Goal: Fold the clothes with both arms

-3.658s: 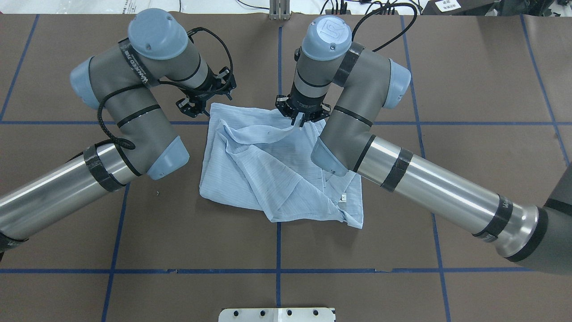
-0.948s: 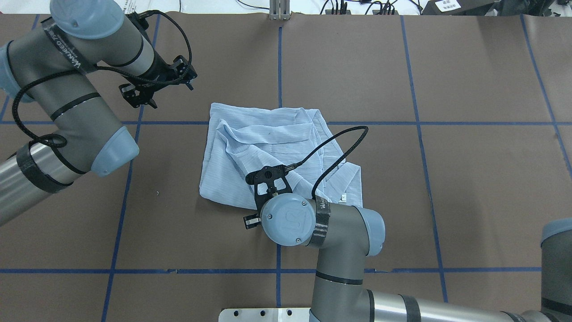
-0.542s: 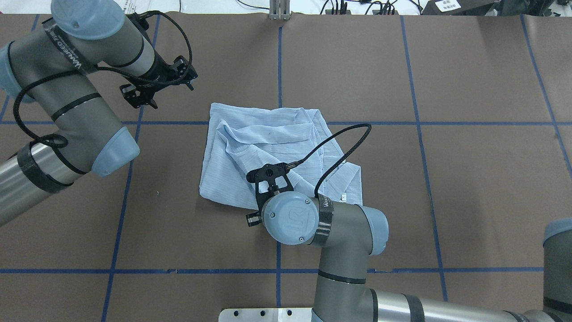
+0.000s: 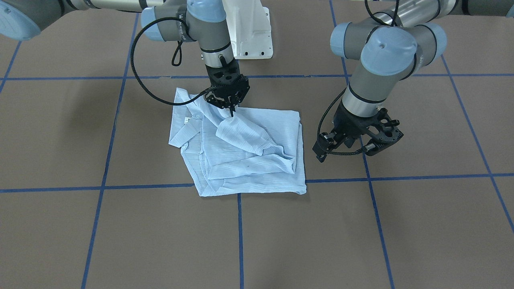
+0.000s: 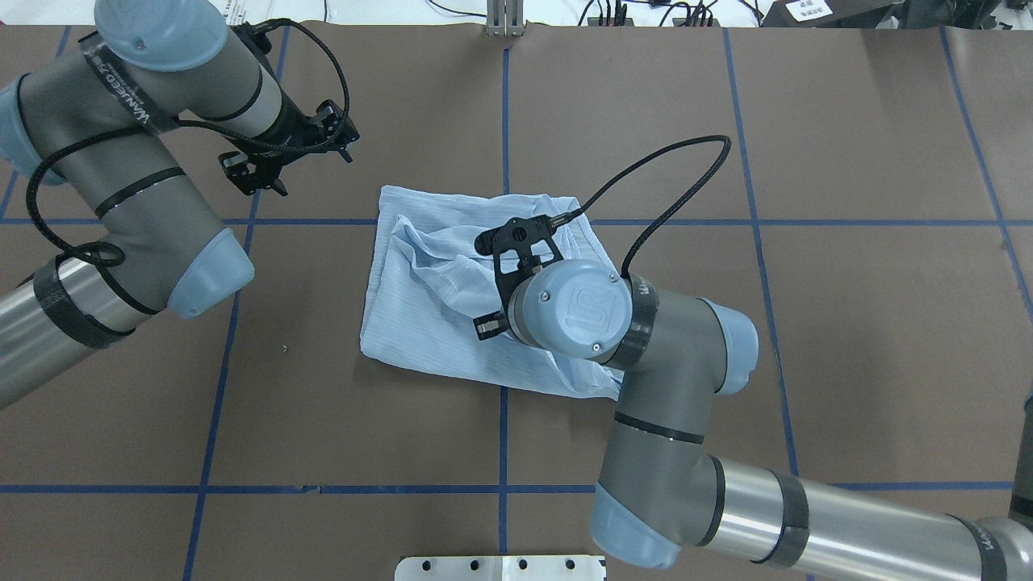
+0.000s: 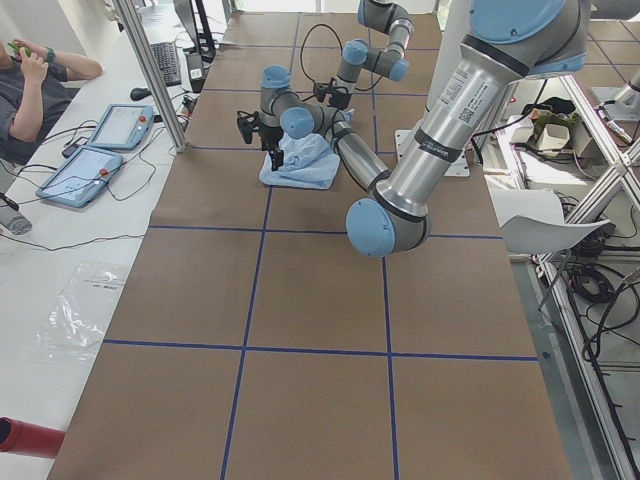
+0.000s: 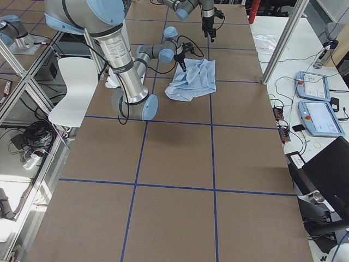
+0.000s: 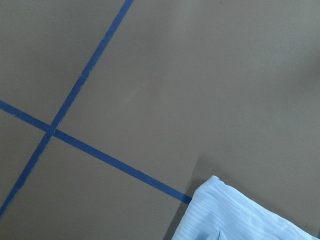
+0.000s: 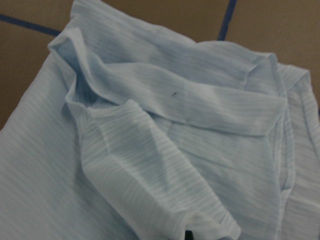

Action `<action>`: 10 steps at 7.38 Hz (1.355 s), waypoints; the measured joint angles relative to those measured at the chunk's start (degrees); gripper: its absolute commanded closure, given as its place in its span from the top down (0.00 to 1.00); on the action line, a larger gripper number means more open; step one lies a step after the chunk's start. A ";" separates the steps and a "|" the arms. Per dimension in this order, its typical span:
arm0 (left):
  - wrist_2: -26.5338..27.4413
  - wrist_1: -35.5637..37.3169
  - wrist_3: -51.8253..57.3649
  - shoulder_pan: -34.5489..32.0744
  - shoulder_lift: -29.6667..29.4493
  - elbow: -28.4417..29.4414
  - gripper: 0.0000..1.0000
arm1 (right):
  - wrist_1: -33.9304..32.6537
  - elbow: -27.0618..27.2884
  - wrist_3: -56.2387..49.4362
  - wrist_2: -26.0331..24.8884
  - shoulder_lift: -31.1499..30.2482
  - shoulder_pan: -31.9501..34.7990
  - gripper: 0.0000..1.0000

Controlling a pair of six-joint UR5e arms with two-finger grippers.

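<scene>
Next, I release the shirt's fold, now raised over the shirt's middle, with my right gripper at the hem corner (image 4: pixel 193 192) that is opposite the pedestal base and away from my left gripper.
The light blue striped shirt (image 4: pixel 249 160) lies part-folded and rumpled in the middle of the table (image 4: pixel 120 224). It also shows in the overhead view (image 5: pixel 420 307) and fills the right wrist view (image 9: pixel 200 125). Its small white label shows at its left side in the front view. My right gripper (image 4: pixel 231 111) is shut on a raised fold of the shirt over its middle, with a fingertip (image 9: pixel 188 235) at the bottom edge of the right wrist view. In the overhead view the wrist hides it. My left gripper (image 4: pixel 348 147) hangs open and empty above bare table beside the shirt, also in the overhead view (image 5: pixel 260 176). A shirt corner (image 8: pixel 240 215) shows in the left wrist view.
Blue tape lines (image 5: pixel 504 121) divide the brown table into squares. The white pedestal base (image 4: pixel 249 36) stands at the robot's edge. The right arm's wrist (image 5: pixel 670 387) hangs over the shirt's near right part. A person (image 6: pixel 30 80) sits at a side desk with tablets.
My right gripper has moved from the shirt's near edge toward the far side, carrying a fold up over the shirt's middle. My left arm has withdrawn to the far left and has held still for the last second.
</scene>
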 measured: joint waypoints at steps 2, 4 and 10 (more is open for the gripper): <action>0.00 0.11 -0.13 0.05 -0.33 -0.11 1.00 | 0.03 -3.88 -6.49 0.37 0.51 5.72 0.00; 0.00 0.16 -0.71 0.12 -0.52 -0.25 1.00 | 0.25 -11.23 -13.30 0.41 2.84 9.92 0.00; 0.00 -0.03 -1.31 0.14 -0.77 -0.81 1.00 | 5.16 -22.60 -17.13 1.26 6.70 12.86 1.00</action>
